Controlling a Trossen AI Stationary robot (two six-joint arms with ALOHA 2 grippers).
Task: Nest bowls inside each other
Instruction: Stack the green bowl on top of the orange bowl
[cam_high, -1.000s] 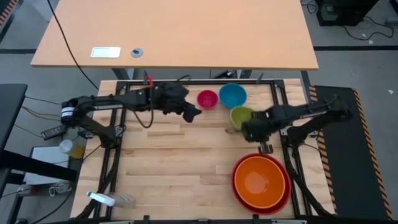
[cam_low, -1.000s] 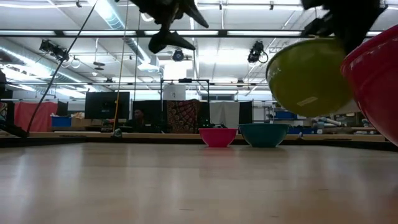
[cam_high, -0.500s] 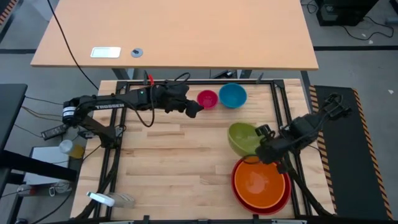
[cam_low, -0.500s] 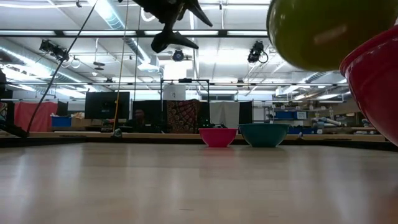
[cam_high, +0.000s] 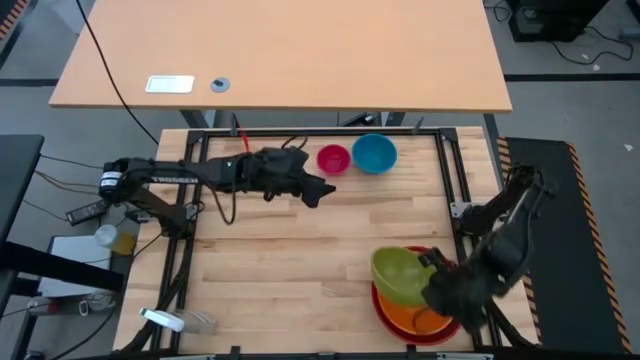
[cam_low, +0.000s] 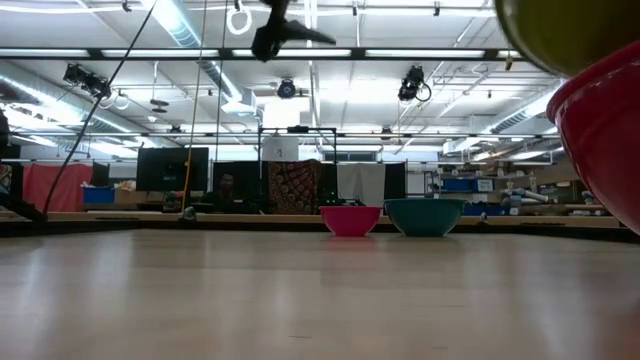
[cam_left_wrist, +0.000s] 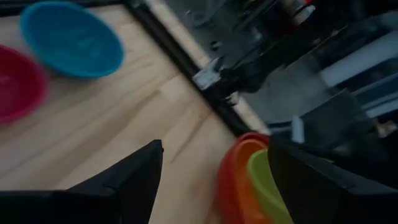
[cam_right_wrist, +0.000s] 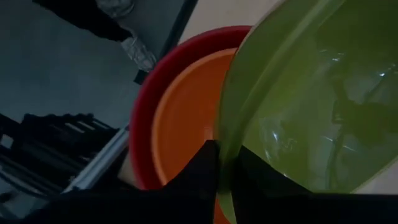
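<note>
My right gripper is going to set the yellow-green bowl down inside the orange bowl (cam_high: 418, 298), the one that sits in the red bowl.
The yellow-green bowl (cam_high: 400, 274) hangs tilted over the far left part of the orange bowl (cam_high: 425, 318), which sits inside the red bowl (cam_high: 388, 312) at the table's near right. My right gripper (cam_right_wrist: 227, 168) is shut on the yellow-green bowl (cam_right_wrist: 311, 106). The magenta bowl (cam_high: 333, 158) and the blue bowl (cam_high: 374, 153) stand on their bases side by side at the far edge. My left gripper (cam_high: 318, 190) hovers open above the table, just near of the magenta bowl, with nothing between its fingers. My right gripper pinches the yellow-green bowl's rim (cam_right_wrist: 222, 149) on the bowl's right side. One finger (cam_right_wrist: 202, 165) is outside the wall, and the other shows through it from inside. The fingers slant down from above. The bowl hangs tilted, clear of the orange bowl (cam_right_wrist: 186, 118).
A black metal frame (cam_high: 450, 170) borders the wooden table on its sides. The middle and near left of the table top (cam_high: 270, 270) are bare wood. In the low view the red bowl (cam_low: 600, 130) fills the right edge, close to the camera.
My right gripper has carried the yellow-green bowl from beside the blue bowl toward the table's near edge and upward, turning as it went. The bowl now hangs over the orange and red stack. My left gripper has drifted slightly toward the near edge and stays open.
</note>
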